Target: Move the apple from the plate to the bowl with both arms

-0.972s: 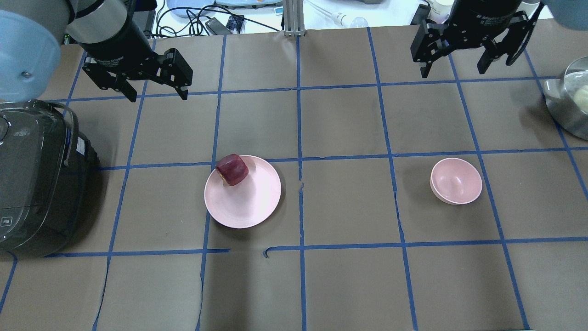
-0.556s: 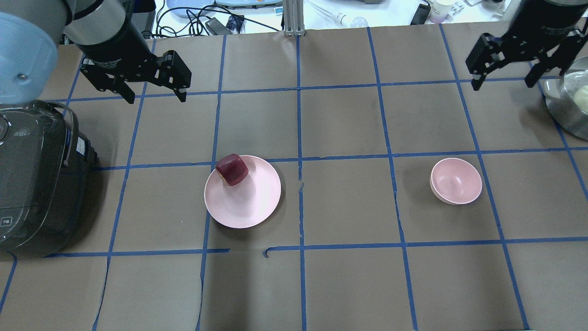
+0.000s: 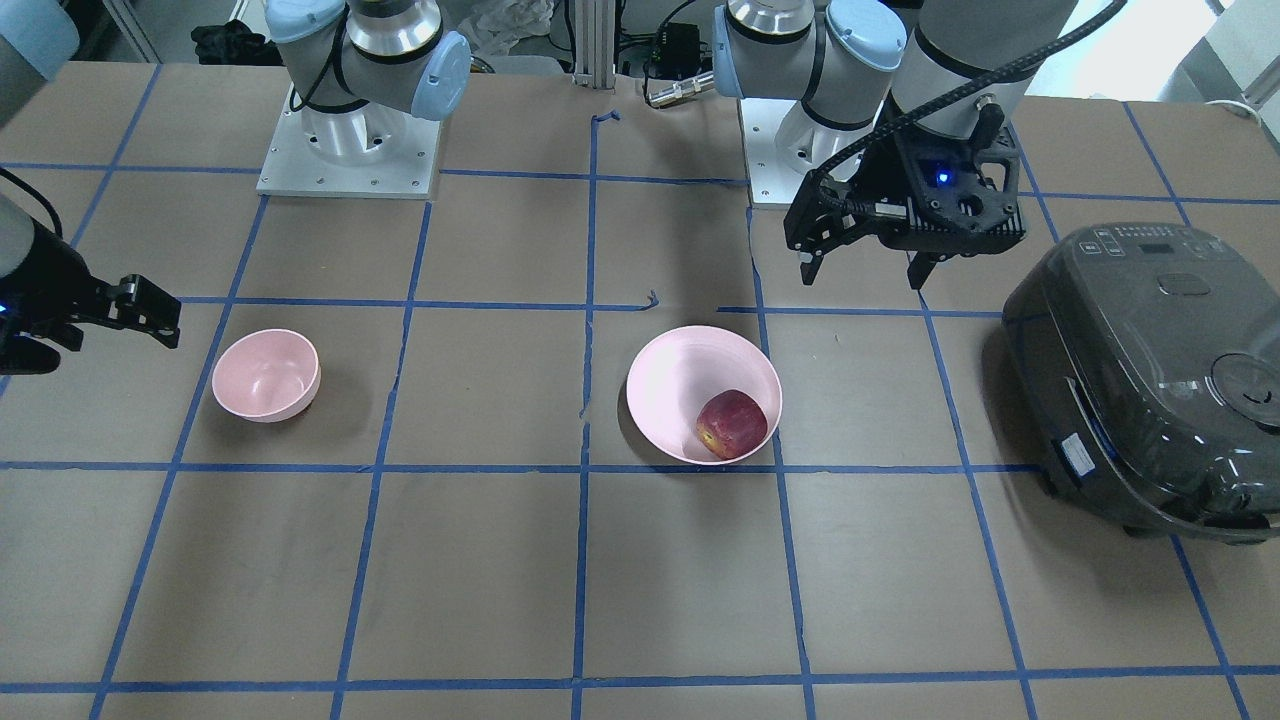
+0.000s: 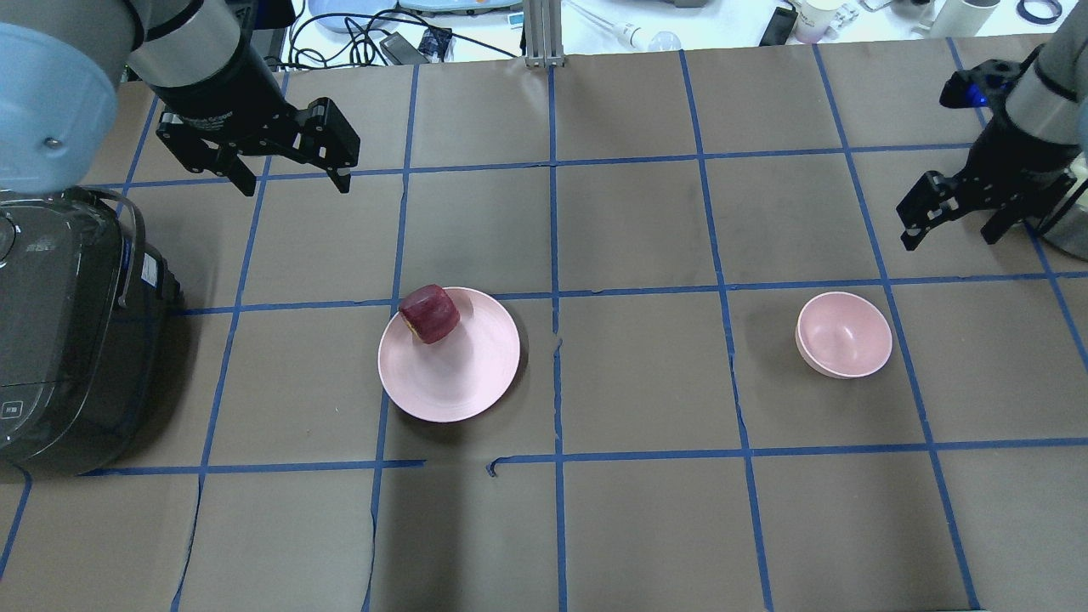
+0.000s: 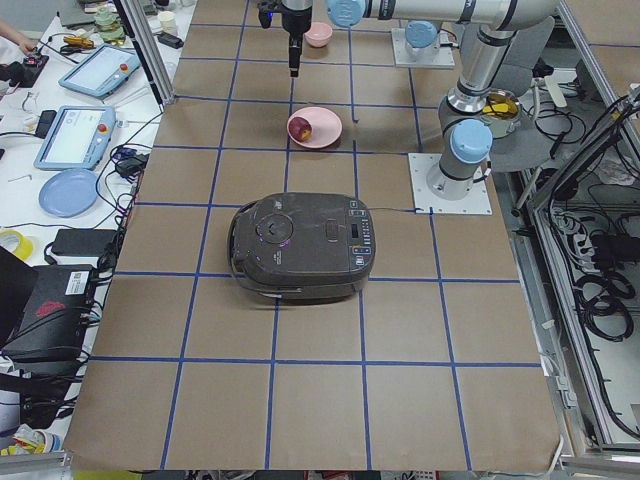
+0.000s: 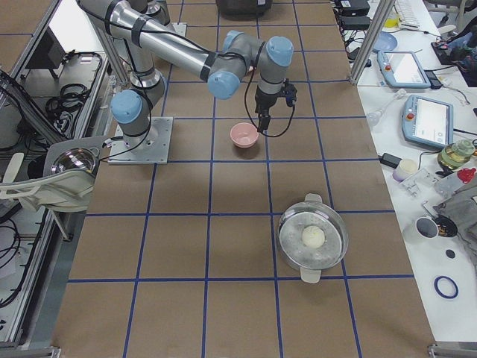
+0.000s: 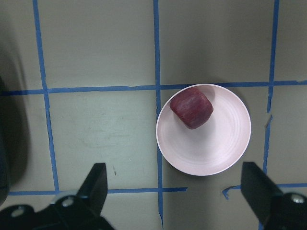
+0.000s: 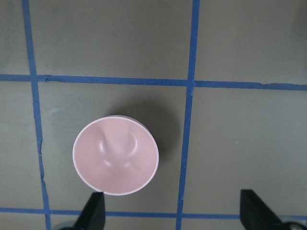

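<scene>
My left gripper should move to the pale pink plate next, and there it will close around the middle of the dark red apple (image 3: 732, 424) (image 7: 192, 108) that is lying on it.
The dark red apple (image 4: 430, 314) lies on the far left part of the pale pink plate (image 4: 459, 378), left of the table's middle; it also shows in the front view (image 3: 732, 424) and the left wrist view (image 7: 192, 107). The small pink bowl (image 4: 844, 334) stands empty to the right, and shows in the right wrist view (image 8: 115, 155). My left gripper (image 4: 296, 183) is open and empty, hanging behind and left of the plate. My right gripper (image 4: 949, 240) is open and empty, behind and right of the bowl.
A dark rice cooker (image 4: 68, 331) stands on the table's left part, close to the left arm. A steel pot (image 6: 313, 237) with a pale ball in it sits at the right end. Blue tape lines grid the brown table cover (image 4: 637, 527).
My right gripper has swung from the back of the table out to the right and nearer, ending behind and right of the bowl. The left gripper has barely moved. Apple, plate and bowl are still.
</scene>
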